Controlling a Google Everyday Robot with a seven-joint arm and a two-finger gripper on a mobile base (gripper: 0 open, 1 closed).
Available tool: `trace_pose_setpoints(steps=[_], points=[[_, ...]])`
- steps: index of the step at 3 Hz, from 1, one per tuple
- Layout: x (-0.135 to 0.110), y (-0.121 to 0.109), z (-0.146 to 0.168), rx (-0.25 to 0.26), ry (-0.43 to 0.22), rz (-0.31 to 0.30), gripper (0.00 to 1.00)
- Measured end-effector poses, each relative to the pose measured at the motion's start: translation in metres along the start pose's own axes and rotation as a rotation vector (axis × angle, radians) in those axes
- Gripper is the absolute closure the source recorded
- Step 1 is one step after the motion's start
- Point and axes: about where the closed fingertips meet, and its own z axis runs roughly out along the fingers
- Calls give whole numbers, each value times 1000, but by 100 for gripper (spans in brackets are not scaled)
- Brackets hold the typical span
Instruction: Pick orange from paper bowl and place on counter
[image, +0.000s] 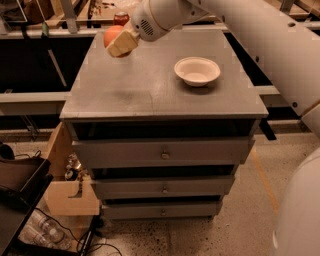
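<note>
The robot's gripper should set the orange, which is now held above the grey counter, down on the grey counter near the counter's side edge (102, 71), across from the white paper bowl.
The orange (112, 35) is held in my gripper (120, 44), whose tan fingers (123, 44) are shut around it, above the far left part of the grey counter (150, 90). The white paper bowl (197, 71) sits empty on the counter's right side, well to the right of the gripper. My white arm reaches in from the upper right.
A red soda can (120, 18) stands at the counter's far edge, just behind the gripper. The cabinet has drawers with round knobs (165, 155). A wooden box (67, 185) and a dark cart (20, 190) stand on the floor to the left.
</note>
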Motion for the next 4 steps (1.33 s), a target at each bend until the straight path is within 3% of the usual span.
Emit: trace_pose_setpoints(steps=[2, 3, 4], points=[[15, -46, 71, -30, -38, 9, 100], [27, -59, 100, -54, -52, 40, 100], [35, -57, 119, -66, -28, 63, 100]])
